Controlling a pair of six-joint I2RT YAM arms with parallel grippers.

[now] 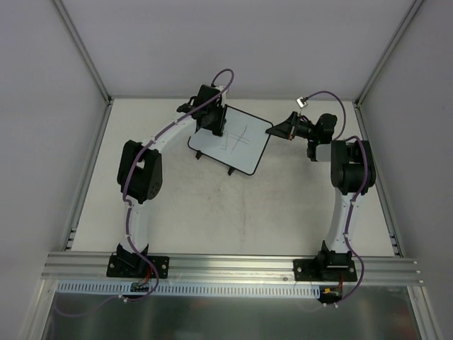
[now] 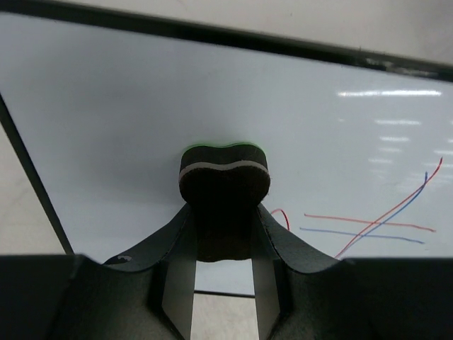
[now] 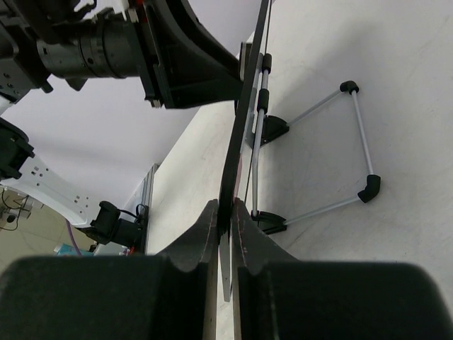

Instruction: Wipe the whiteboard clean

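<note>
Once my left gripper has finished this wipe down the board, my right gripper should open and grip that edge (image 3: 226, 202) of the whiteboard in line with its fingers before the next wipe, because it now holds the edge at a slant.
The whiteboard (image 1: 237, 142) stands tilted on its wire stand at the back middle of the table, with crossing red and blue pen lines (image 2: 375, 223) on its face. My left gripper (image 1: 211, 117) is shut on a dark felt eraser (image 2: 224, 188) with a green wiping face, held against the board's left part. My right gripper (image 1: 277, 130) is shut on the board's right edge (image 3: 237, 159), seen edge-on in the right wrist view, the frame pinched between both fingers.
The board's wire stand with black feet (image 3: 368, 188) rests on the table behind the board. Metal frame posts (image 1: 85, 53) and white walls enclose the table. An aluminium rail (image 1: 226, 265) runs along the near edge.
</note>
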